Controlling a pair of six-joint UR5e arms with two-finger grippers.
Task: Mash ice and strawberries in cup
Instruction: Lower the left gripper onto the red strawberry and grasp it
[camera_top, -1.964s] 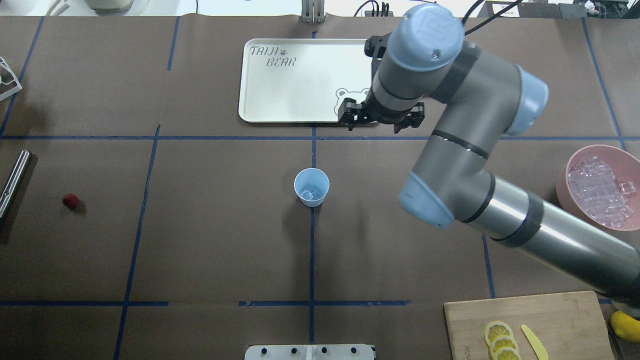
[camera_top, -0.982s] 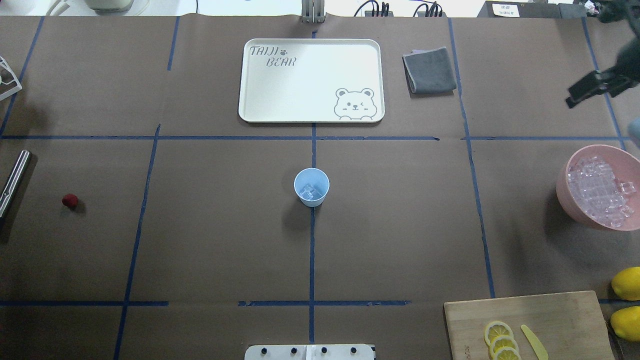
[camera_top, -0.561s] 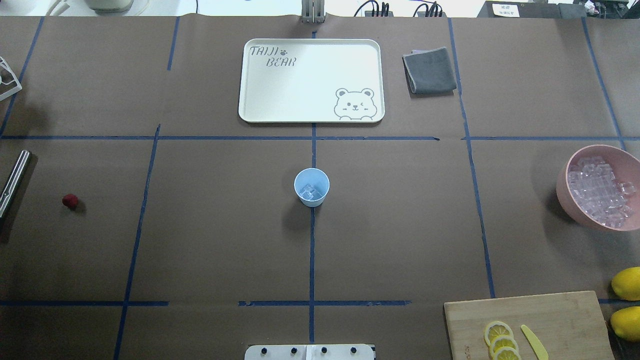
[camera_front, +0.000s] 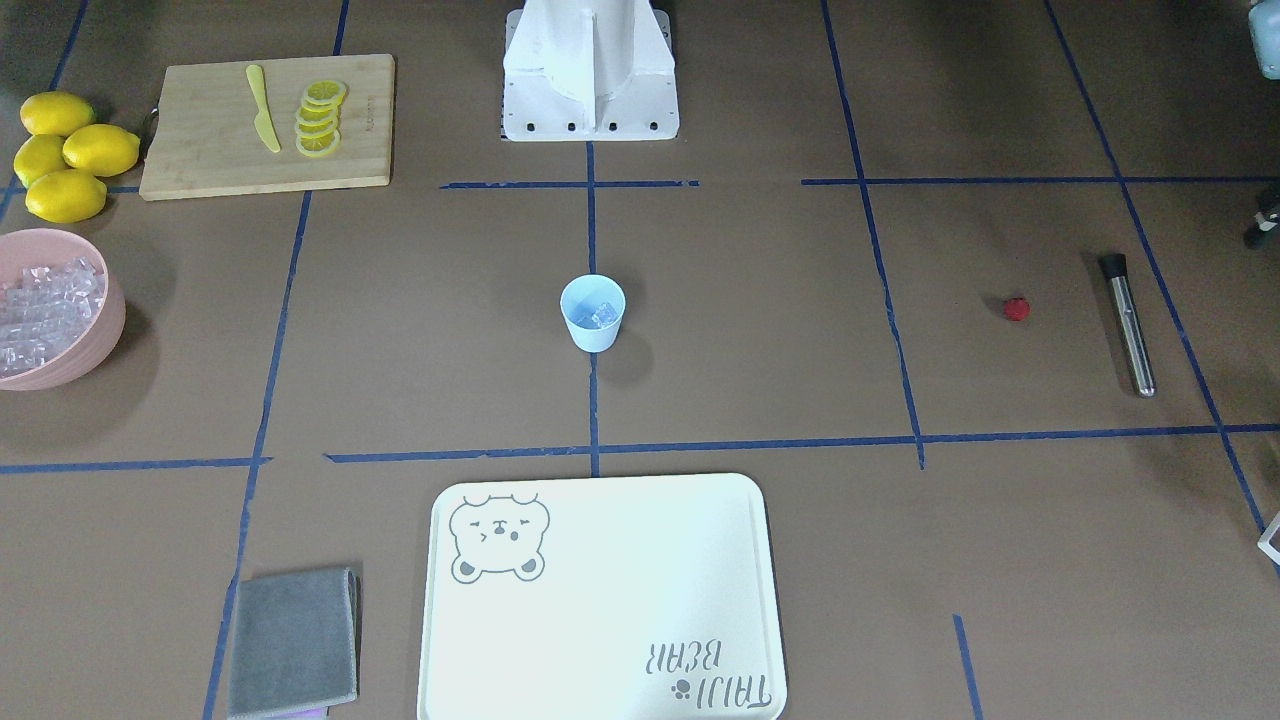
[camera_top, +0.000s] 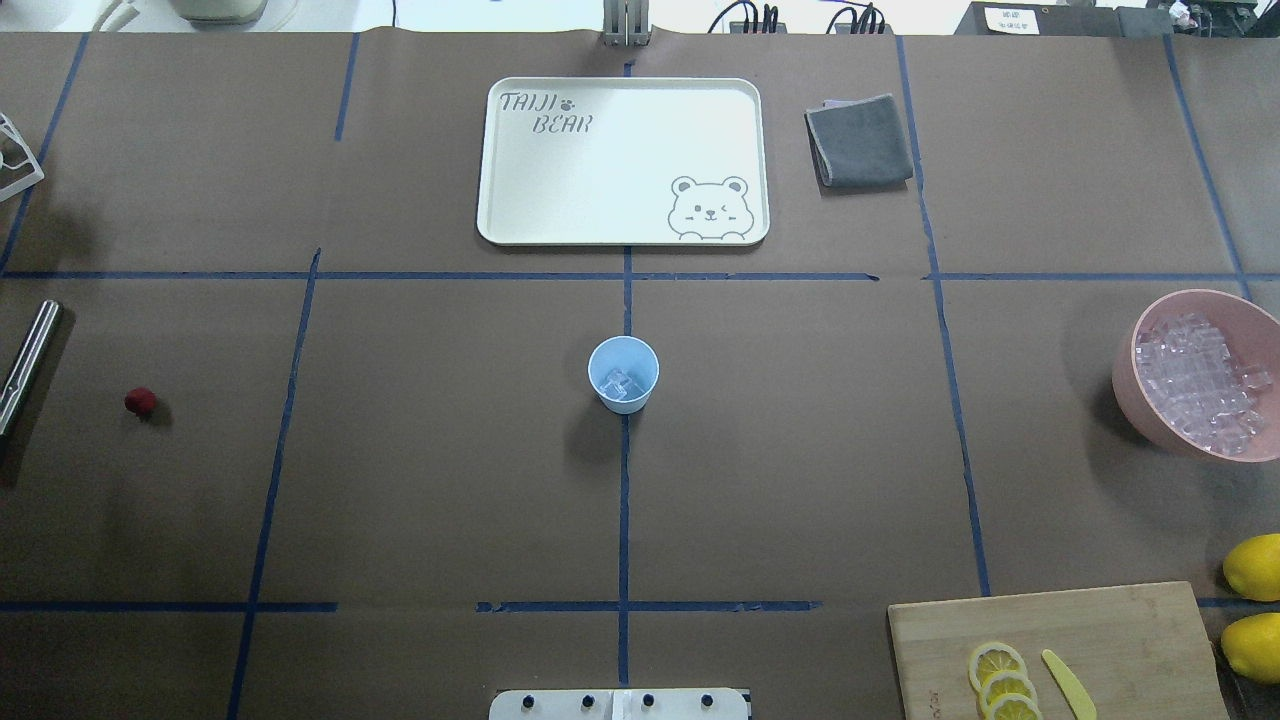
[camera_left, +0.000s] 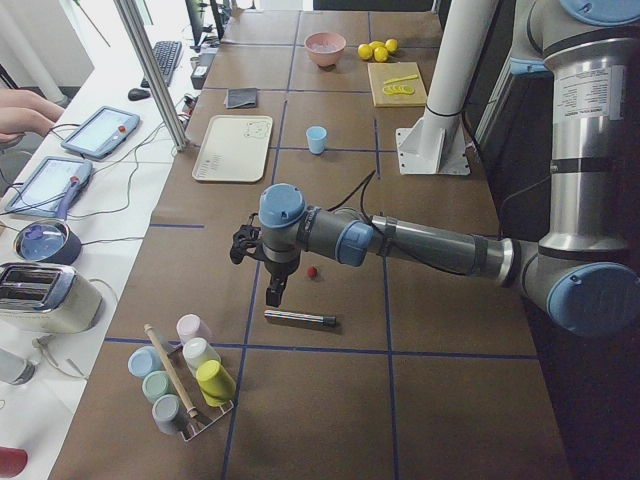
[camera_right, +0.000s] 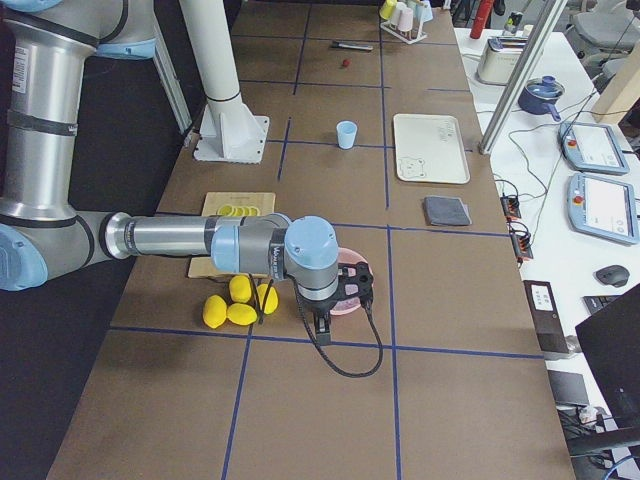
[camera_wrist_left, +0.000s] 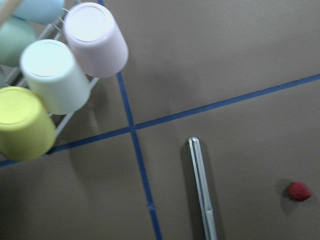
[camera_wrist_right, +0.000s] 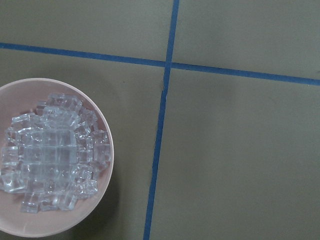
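The red strawberry is beside the metal muddler rod. My left gripper needs to go to it next and close on the strawberry's sides (camera_front: 1017, 310) (camera_wrist_left: 299, 191).
The light blue cup (camera_top: 623, 374) (camera_front: 592, 312) stands upright at the table's middle with a few clear ice (camera_top: 620, 383) cubes in it. The red strawberry (camera_top: 140, 402) (camera_wrist_left: 299, 191) lies far to the left on the table, beside a metal muddler rod (camera_top: 28, 362) (camera_wrist_left: 202, 195). In the left side view my left gripper (camera_left: 272, 294) hangs over the table to the left of the strawberry (camera_left: 313, 270). My right gripper (camera_right: 321, 323) hovers beside the pink bowl (camera_right: 346, 288); it is open. Neither wrist view shows fingers.
The pink bowl (camera_top: 1150, 425) (camera_wrist_right: 110, 150) full of ice sits at the right edge. A cream tray (camera_top: 620, 100) and grey cloth (camera_top: 860, 140) lie at the back. A cutting board (camera_top: 1100, 630) with lemon slices and whole lemons (camera_top: 1252, 567) sit front right. A rack of cups (camera_left: 185, 385) stands far left.
The right arm, which reached over the tray's corner, swung away to the right and left the overhead view. The cup, ice and strawberry have not moved.
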